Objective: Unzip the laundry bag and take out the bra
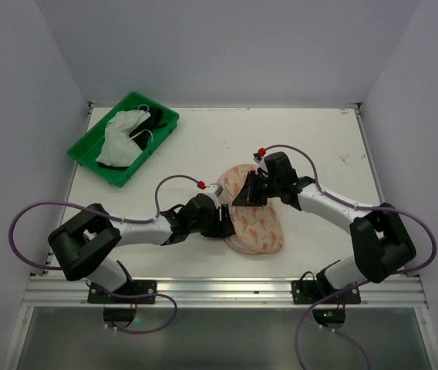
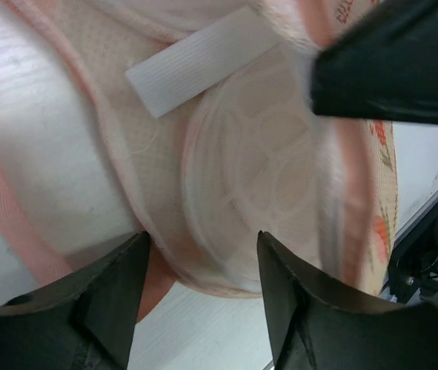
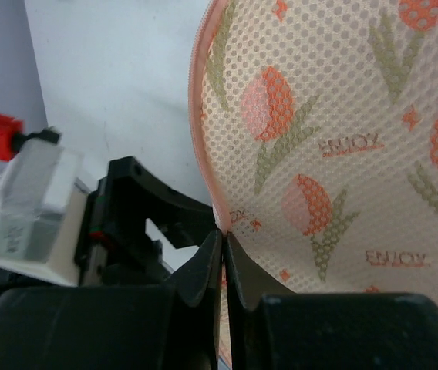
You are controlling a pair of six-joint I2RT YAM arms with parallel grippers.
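Note:
Mesh lining lies between my left gripper's open fingers; I should back off and pinch the pink strap (image 2: 154, 287) beside the laundry bag's edge.
The laundry bag (image 1: 259, 222) lies at the table's middle, its printed upper flap (image 3: 335, 131) lifted. My right gripper (image 1: 244, 194) is shut on the flap's pink zipper trim (image 3: 203, 154), as the right wrist view shows (image 3: 223, 231). My left gripper (image 1: 224, 223) is at the bag's left edge; it is open (image 2: 201, 240), with the pale mesh lining (image 2: 250, 177) and a round white frame lying between its fingers. A white garment with thin white straps lies on a black one in the green tray (image 1: 96, 166) at the far left.
A white elastic strap (image 2: 196, 65) lies inside the bag. The right gripper's dark finger (image 2: 389, 65) shows close above the open bag in the left wrist view. White walls enclose the table on three sides.

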